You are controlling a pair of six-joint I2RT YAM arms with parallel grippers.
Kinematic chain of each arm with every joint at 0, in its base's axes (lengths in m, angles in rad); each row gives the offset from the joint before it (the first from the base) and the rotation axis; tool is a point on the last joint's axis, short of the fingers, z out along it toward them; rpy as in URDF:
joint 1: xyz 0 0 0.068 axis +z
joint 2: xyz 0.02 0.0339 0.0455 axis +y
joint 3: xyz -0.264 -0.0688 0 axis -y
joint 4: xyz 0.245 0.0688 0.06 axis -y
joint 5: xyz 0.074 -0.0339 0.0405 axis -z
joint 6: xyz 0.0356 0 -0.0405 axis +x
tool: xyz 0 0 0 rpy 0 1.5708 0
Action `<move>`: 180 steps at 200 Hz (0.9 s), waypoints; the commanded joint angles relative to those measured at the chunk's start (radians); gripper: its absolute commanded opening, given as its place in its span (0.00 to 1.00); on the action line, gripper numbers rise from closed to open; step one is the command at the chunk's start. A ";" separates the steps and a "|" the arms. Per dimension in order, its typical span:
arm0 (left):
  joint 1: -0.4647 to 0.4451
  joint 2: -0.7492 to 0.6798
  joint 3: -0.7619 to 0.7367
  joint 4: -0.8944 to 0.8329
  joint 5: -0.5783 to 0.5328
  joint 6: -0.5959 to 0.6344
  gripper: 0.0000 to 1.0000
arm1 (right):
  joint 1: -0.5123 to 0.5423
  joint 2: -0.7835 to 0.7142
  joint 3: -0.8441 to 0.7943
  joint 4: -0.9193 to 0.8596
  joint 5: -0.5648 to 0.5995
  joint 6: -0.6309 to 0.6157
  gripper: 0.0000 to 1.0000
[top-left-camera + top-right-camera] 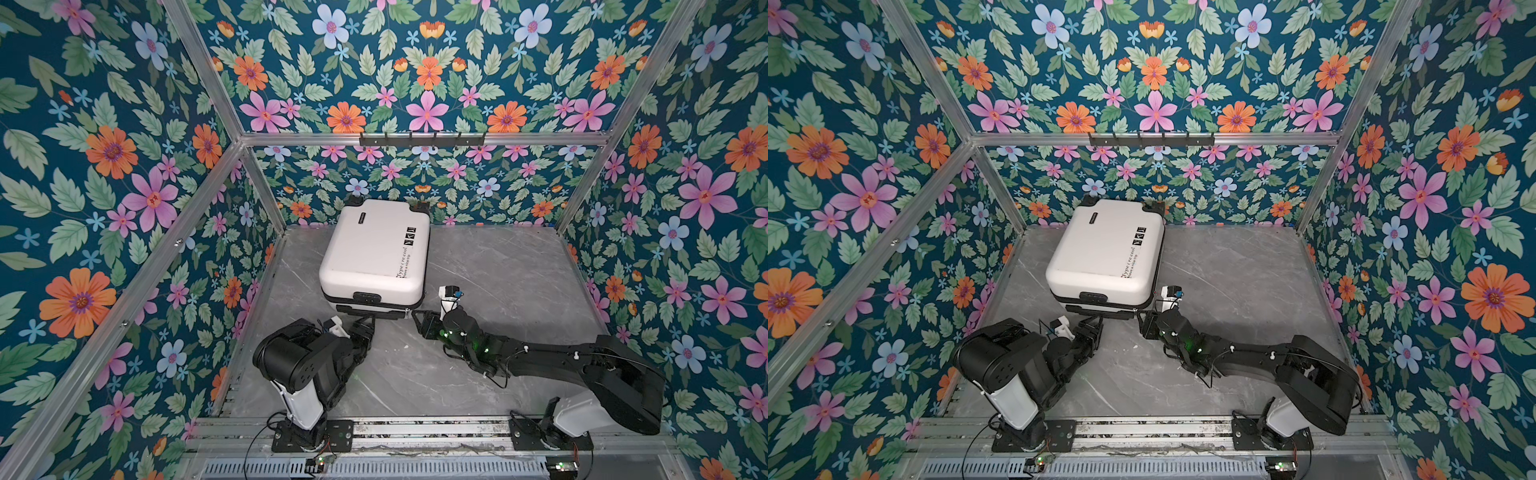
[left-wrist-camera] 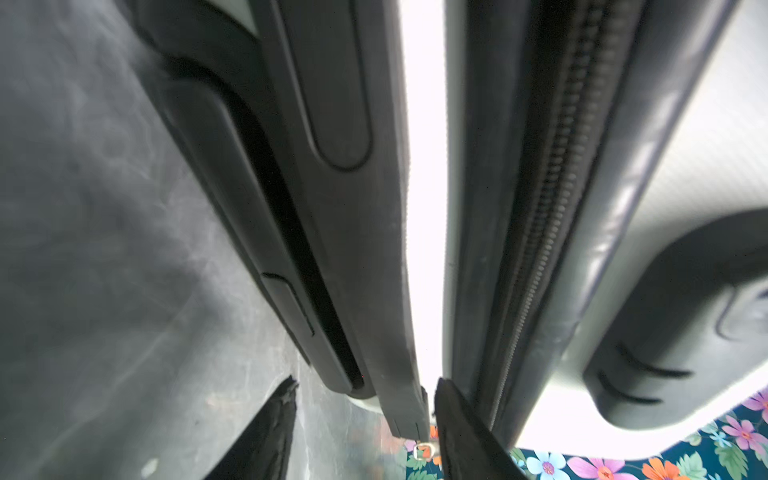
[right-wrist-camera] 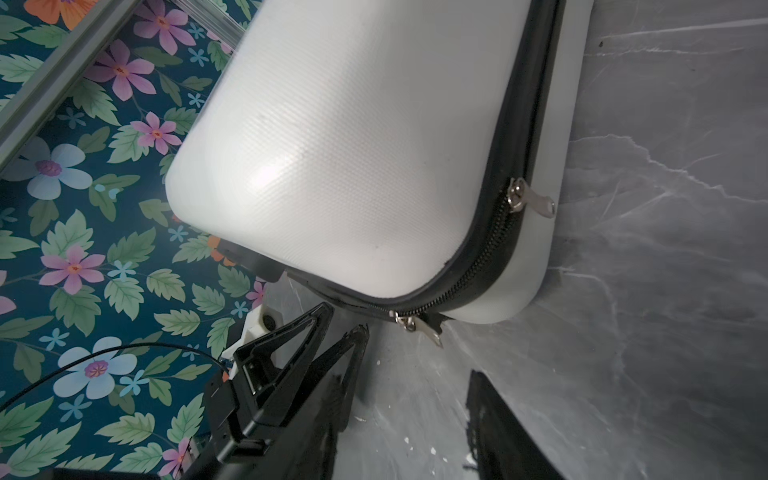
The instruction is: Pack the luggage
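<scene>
The luggage is lying crooked with my left gripper at the tip of the black handle bar, so next I grip further (image 2: 377, 336) along the bar and pull the luggage straight.
The luggage (image 1: 374, 249) (image 1: 1100, 249) is a white hard-shell suitcase lying flat and closed at the back of the table, left of the middle. In both top views my left gripper (image 1: 365, 328) (image 1: 1092, 328) sits at its near edge by the black handle (image 1: 365, 311). In the left wrist view my left gripper (image 2: 365, 384) is open, with the end of a black handle bar (image 2: 405, 411) between the fingers, close to one. My right gripper (image 1: 419, 320) (image 3: 417, 353) is open and holds nothing, just short of the case's near right corner and a zipper pull (image 3: 419, 326).
A second zipper pull (image 3: 532, 197) hangs further along the zip. The grey marble table (image 1: 519, 270) lies right of the case. Floral walls and aluminium posts close in three sides. A black hook rail (image 1: 422, 140) is mounted on the back wall.
</scene>
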 commanded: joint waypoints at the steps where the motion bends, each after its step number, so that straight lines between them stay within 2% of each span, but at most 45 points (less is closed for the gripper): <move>1: 0.002 0.012 0.005 0.053 -0.017 0.026 0.56 | 0.000 -0.007 -0.002 -0.019 0.016 -0.008 0.51; 64: 0.005 -0.012 0.062 0.052 -0.036 0.066 0.53 | 0.000 -0.009 -0.005 -0.027 0.008 0.002 0.50; 150: 0.012 0.053 0.101 0.053 -0.037 0.038 0.50 | 0.001 -0.020 -0.005 -0.027 0.007 0.000 0.49; 180: 0.012 0.080 0.130 0.054 -0.033 0.032 0.45 | 0.001 -0.026 -0.002 -0.033 0.005 -0.005 0.49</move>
